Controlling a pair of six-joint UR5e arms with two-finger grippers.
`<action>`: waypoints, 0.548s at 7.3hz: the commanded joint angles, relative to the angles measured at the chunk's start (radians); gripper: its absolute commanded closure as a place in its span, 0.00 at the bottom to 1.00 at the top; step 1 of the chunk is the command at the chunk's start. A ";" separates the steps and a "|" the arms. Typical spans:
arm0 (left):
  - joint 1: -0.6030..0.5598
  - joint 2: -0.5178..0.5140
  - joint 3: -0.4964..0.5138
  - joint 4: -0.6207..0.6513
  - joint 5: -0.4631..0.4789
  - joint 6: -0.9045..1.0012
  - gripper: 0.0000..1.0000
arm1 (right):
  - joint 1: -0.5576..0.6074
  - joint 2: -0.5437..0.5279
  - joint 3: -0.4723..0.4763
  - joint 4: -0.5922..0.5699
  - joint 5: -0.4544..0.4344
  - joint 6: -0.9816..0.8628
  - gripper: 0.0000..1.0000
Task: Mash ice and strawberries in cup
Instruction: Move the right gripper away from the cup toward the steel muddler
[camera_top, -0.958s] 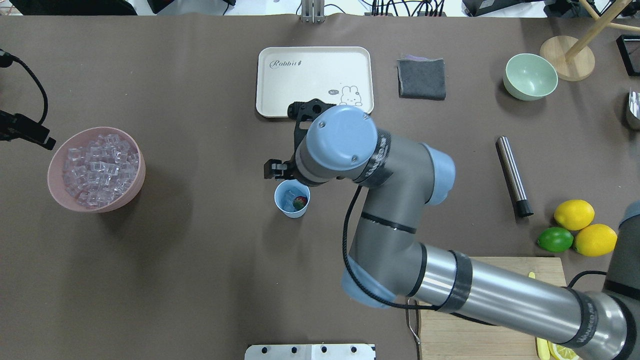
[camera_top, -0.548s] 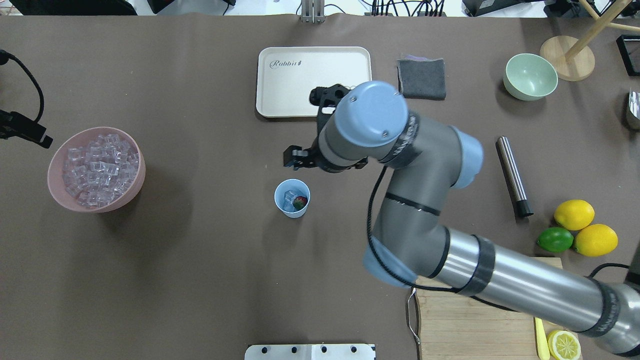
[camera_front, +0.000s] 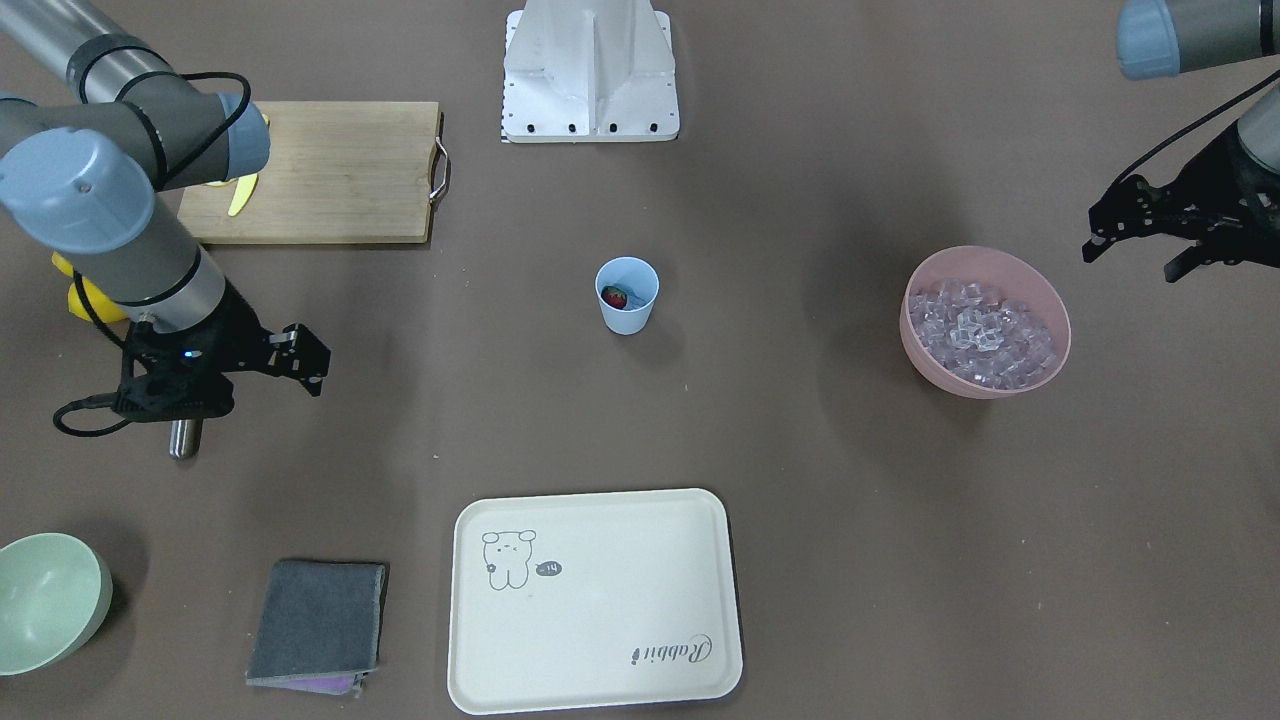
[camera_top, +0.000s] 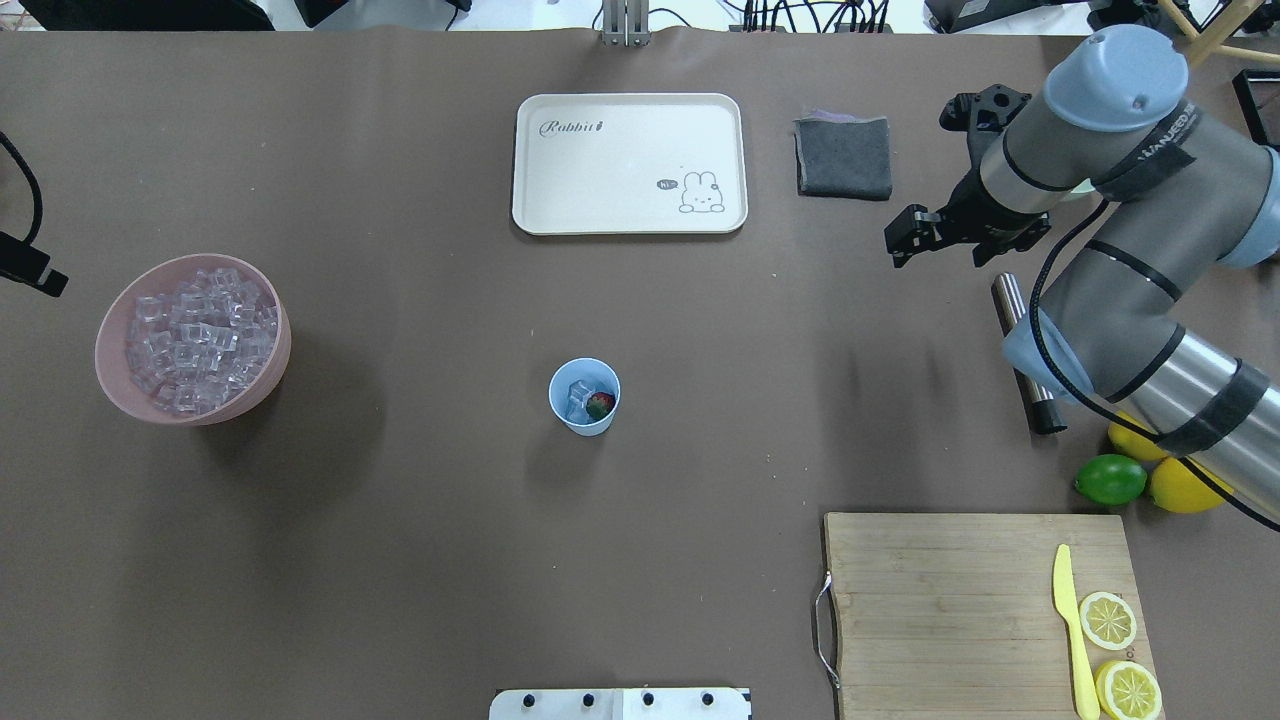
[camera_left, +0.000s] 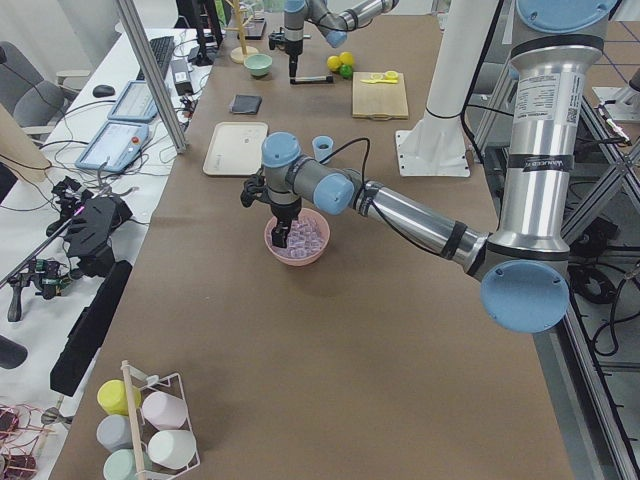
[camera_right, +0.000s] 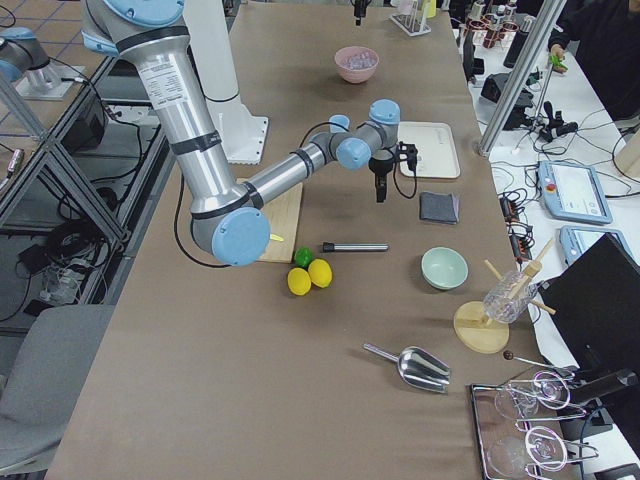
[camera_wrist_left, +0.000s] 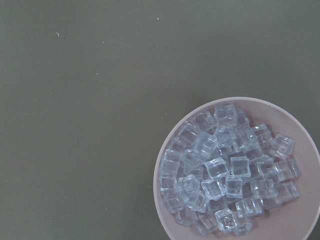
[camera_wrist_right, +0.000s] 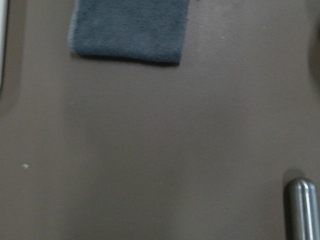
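Next, my right gripper closes on the steel muddler's body (camera_front: 187, 427) (camera_wrist_right: 305, 222), just behind its rounded end on the side facing the green bowl.
The light blue cup (camera_top: 584, 396) stands upright mid-table, also in the front view (camera_front: 627, 295). Inside it lie the red strawberry (camera_top: 600, 404) and a clear ice cube (camera_top: 577, 397). More ice (camera_top: 195, 340) fills the pink bowl (camera_top: 275, 375) at the left. My right gripper (camera_top: 960, 225) hangs point-down at the far right, over the far end of a steel muddler (camera_top: 1025, 350), well away from the cup. My left gripper (camera_front: 1170, 240) hovers above the pink bowl (camera_left: 297, 243). The front view shows both grippers' jaws, and they are open.
A cream tray (camera_top: 628, 163) and a grey cloth (camera_top: 843, 157) lie at the far side, a pale green bowl (camera_top: 1060, 152) beyond them. Two lemons (camera_top: 1148, 428) and a lime (camera_top: 1110, 479) sit right of the muddler. A cutting board (camera_top: 950, 610) holds a knife and lemon slices.
My right arm has swung away from above the cup, rightward and farther back, to the muddler's far end. The cup and its contents have not moved.
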 joint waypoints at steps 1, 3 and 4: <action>0.000 -0.012 -0.003 0.000 0.003 -0.012 0.04 | 0.074 0.000 -0.137 0.003 0.090 -0.153 0.00; 0.000 -0.015 -0.018 0.001 0.007 -0.013 0.04 | 0.091 -0.008 -0.180 0.003 0.104 -0.188 0.00; -0.001 -0.026 -0.017 0.001 0.009 -0.015 0.04 | 0.097 -0.039 -0.188 0.045 0.133 -0.185 0.00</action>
